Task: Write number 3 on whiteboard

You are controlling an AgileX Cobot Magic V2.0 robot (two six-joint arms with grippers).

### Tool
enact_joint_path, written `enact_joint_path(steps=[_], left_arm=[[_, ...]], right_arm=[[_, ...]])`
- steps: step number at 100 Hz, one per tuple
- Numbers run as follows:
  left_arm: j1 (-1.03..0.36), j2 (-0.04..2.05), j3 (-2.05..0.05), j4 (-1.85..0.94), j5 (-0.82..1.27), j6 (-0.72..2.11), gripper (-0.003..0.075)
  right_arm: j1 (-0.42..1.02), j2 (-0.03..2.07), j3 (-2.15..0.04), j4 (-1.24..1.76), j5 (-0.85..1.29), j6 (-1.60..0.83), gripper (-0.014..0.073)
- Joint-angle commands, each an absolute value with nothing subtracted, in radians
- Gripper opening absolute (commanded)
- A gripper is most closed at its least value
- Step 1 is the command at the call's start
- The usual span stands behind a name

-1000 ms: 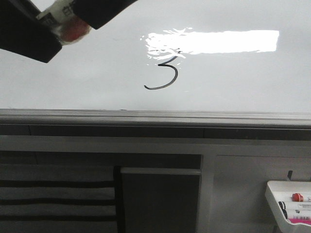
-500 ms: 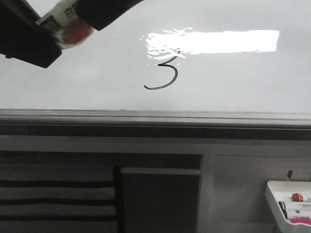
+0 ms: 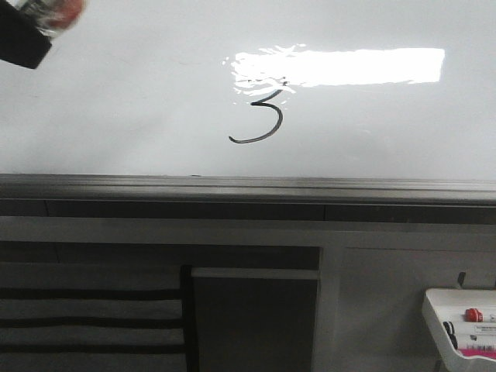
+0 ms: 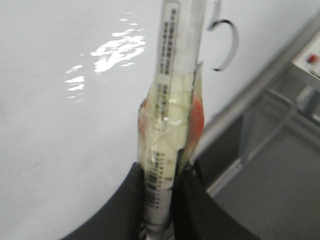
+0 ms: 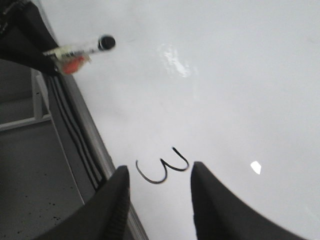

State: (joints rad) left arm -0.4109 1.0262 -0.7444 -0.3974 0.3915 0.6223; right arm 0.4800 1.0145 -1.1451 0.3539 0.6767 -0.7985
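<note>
The taped marker will go down from my left gripper onto the blank whiteboard far past the 3's lower tail (image 3: 29, 63), where I should put it.
A thin black number 3 (image 3: 260, 118) with a long lower tail is drawn on the whiteboard (image 3: 372, 124), just under the bright light reflection. It also shows in the right wrist view (image 5: 162, 168) and partly in the left wrist view (image 4: 225, 45). My left gripper (image 4: 162, 172) is shut on a taped marker (image 4: 172, 100); in the front view the left gripper (image 3: 27, 27) is at the top left corner, far left of the 3. The marker also shows in the right wrist view (image 5: 82, 50), off the board surface. My right gripper (image 5: 159, 172) is open and empty, framing the 3.
The whiteboard's grey metal frame edge (image 3: 248, 188) runs across below the 3. A small white marker tray (image 3: 465, 322) with several markers sits at the lower right. A dark cabinet (image 3: 256, 322) stands below the board.
My left gripper with the marker has moved up and to the left, nearly out of the front view. The 3 on the board is unchanged.
</note>
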Motion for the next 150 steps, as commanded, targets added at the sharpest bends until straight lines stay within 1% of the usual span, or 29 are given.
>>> enact_joint_path(steps=[1, 13, 25, 42, 65, 78, 98, 137, 144, 150], left_arm=[[-0.342, 1.025, -0.744, -0.503, 0.204, 0.577, -0.0019], [-0.282, 1.078, -0.728, -0.598, 0.083, 0.577, -0.0019], [-0.276, 1.148, -0.734, -0.610, 0.034, 0.577, -0.0019], [-0.289, 1.219, -0.734, -0.618, 0.032, 0.577, -0.0019], [-0.289, 1.261, -0.734, -0.627, 0.000, 0.577, -0.0018], [-0.287, 1.285, -0.734, -0.685, -0.027, 0.577, -0.0018], [-0.287, 1.301, -0.734, -0.700, -0.073, 0.577, -0.0018], [-0.287, 1.313, -0.734, -0.693, -0.075, 0.578, -0.0016], [-0.287, 1.313, -0.734, -0.671, -0.066, 0.580, 0.0006], [-0.287, 1.313, -0.734, -0.662, -0.054, 0.580, 0.0061]], right_arm=[[0.421, 0.959, -1.180, 0.366, 0.683, -0.777, 0.0252], [0.388, 0.942, -1.180, 0.366, 0.728, -0.777, 0.0252], [0.388, 0.945, -1.180, 0.366, 0.757, -0.777, 0.0252], [0.388, 0.952, -1.178, 0.366, 0.775, -0.777, 0.0252], [0.388, 0.955, -1.178, 0.366, 0.776, -0.777, 0.0252], [0.388, 0.955, -1.178, 0.366, 0.777, -0.777, 0.0252], [0.388, 0.955, -1.178, 0.366, 0.785, -0.777, 0.0252], [0.388, 0.955, -1.178, 0.366, 0.791, -0.777, 0.0252], [0.388, 0.955, -1.178, 0.366, 0.791, -0.777, 0.0252], [0.388, 0.955, -1.178, 0.366, 0.791, -0.777, 0.0252]])
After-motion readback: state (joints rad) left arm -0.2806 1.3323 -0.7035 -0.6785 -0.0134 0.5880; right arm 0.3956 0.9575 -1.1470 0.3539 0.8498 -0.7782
